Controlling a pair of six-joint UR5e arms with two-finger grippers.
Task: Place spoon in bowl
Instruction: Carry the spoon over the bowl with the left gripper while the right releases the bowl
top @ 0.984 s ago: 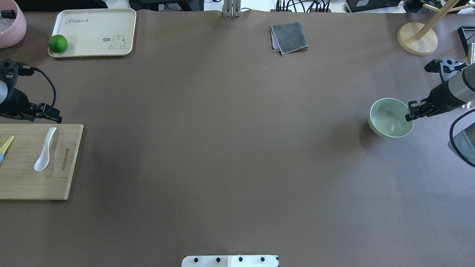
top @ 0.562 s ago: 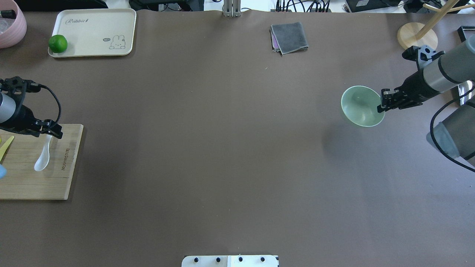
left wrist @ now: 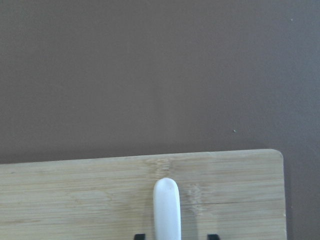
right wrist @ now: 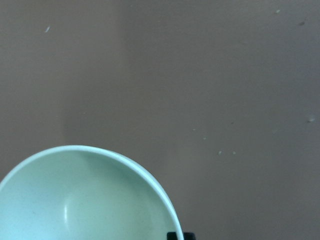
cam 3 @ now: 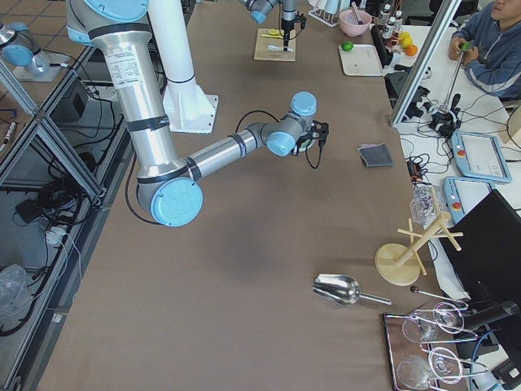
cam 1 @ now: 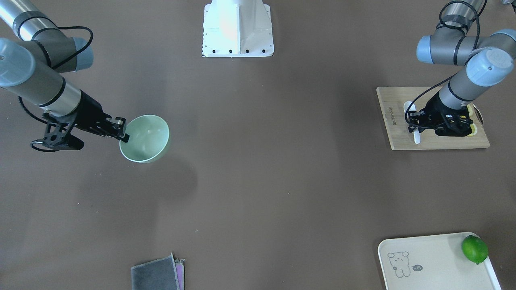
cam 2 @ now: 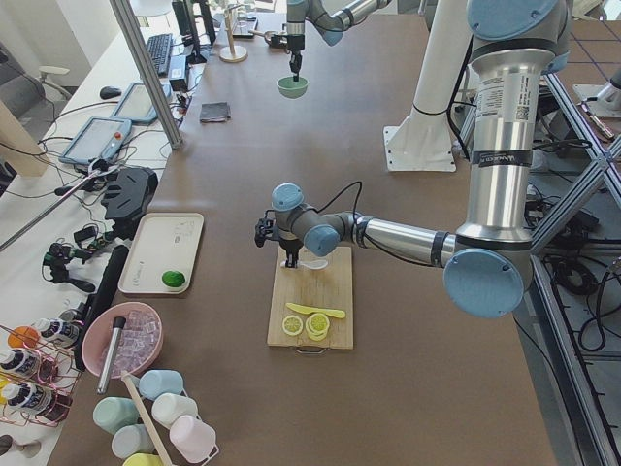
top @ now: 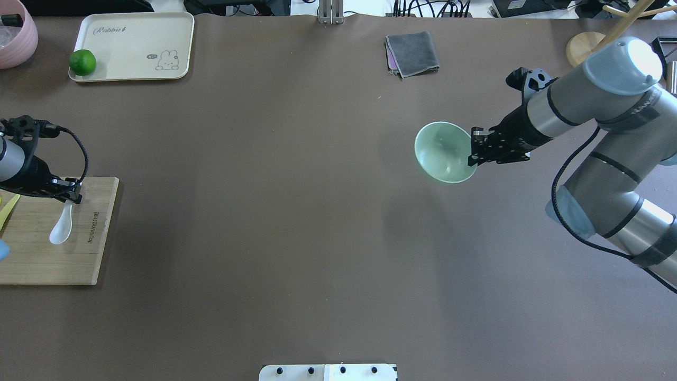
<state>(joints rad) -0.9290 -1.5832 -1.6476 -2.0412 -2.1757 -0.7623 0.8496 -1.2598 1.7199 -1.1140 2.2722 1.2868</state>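
Observation:
Next, my left gripper puts the spoon down in the mint-green bowl, on the table [cam 1: 239, 127] in front of the white base.
The white spoon [top: 62, 228] lies on the bamboo cutting board [top: 31, 259] at the table's left edge, scoop toward the robot. My left gripper [top: 71, 197] is low over the spoon's handle. In the left wrist view the handle [left wrist: 166, 207] sits between the two fingertips with a gap on each side, so the gripper is open. My right gripper [top: 473, 153] is shut on the rim of the mint-green bowl [top: 444, 152] and holds it above the table, right of centre. The bowl [cam 1: 144, 138] is empty and casts a shadow below it.
A yellow knife [top: 8, 206] and lemon slices [cam 2: 306, 325] share the board. A cream tray [top: 132, 32] with a lime [top: 82, 62] is at the far left, a grey cloth [top: 412, 53] at far centre, a wooden stand [top: 592, 53] at far right.
My right arm has carried the bowl from the right edge toward the table's centre. My left gripper has moved over the board and come down around the spoon's handle.

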